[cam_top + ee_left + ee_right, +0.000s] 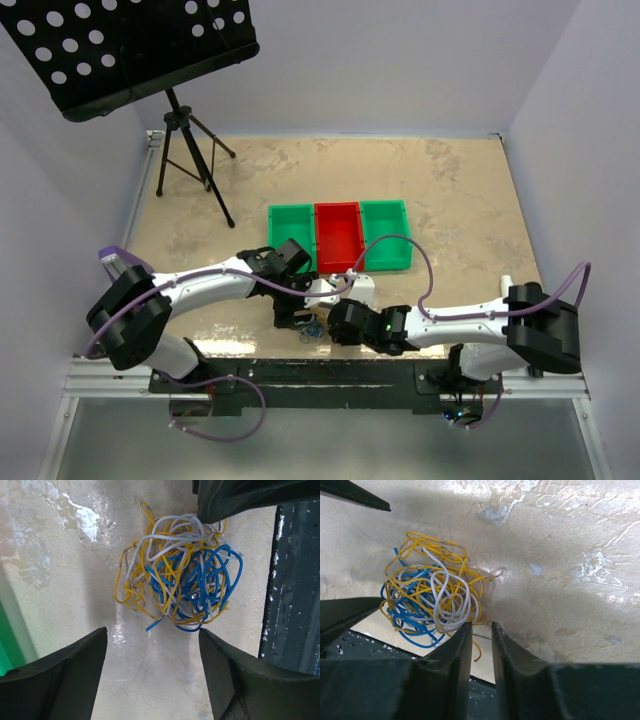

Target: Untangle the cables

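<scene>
My left gripper needs to pinch blue loops at the ball's edge [188,628] while my right gripper pulls yellow away, because the yellow cable winds through the blue cable.
The cables [180,575] lie as one tangled ball of thin blue, yellow and white wire on the table, close to its near edge [316,330]. My left gripper [153,630] hovers open just short of the ball, nothing between its fingers. My right gripper [481,625] sits at the opposite side of the cables [427,600]. Its jaws stand a narrow gap apart, and a loose yellow strand runs through that gap without being pinched. One right finger [220,502] touches the white loops on top of the ball.
Three bins stand in a row mid-table: green [290,235], red [337,235], green [385,235]. A black music stand on a tripod [190,150] fills the far left corner. The dark front rail [295,580] runs right beside the ball.
</scene>
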Controlling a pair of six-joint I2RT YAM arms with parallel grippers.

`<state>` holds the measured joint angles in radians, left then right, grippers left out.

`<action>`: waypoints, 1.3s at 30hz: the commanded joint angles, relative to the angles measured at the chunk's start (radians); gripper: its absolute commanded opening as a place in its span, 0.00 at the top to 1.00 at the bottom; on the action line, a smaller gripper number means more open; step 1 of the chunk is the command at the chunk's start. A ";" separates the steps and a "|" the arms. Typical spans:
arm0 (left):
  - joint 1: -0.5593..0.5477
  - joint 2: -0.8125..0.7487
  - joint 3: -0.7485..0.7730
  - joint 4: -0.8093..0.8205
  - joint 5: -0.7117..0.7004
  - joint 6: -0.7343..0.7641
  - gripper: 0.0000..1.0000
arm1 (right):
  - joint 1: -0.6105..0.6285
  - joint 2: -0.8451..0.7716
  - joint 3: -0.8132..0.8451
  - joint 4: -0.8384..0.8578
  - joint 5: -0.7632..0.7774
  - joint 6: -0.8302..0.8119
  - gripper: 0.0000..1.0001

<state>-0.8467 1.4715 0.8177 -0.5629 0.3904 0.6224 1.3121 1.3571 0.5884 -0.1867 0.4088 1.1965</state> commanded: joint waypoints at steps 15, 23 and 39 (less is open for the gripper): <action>-0.014 -0.046 -0.029 0.103 0.036 0.068 1.00 | -0.001 -0.082 -0.045 0.036 0.002 0.071 0.93; -0.003 -0.126 -0.028 0.047 0.019 0.056 1.00 | -0.001 -0.151 -0.068 -0.042 0.033 0.098 1.00; -0.006 0.062 0.057 0.050 0.013 0.019 0.53 | -0.001 -0.131 -0.065 -0.017 0.048 0.094 0.98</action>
<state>-0.8532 1.5326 0.8371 -0.5167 0.4019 0.6640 1.3098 1.2327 0.5259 -0.2131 0.4141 1.2652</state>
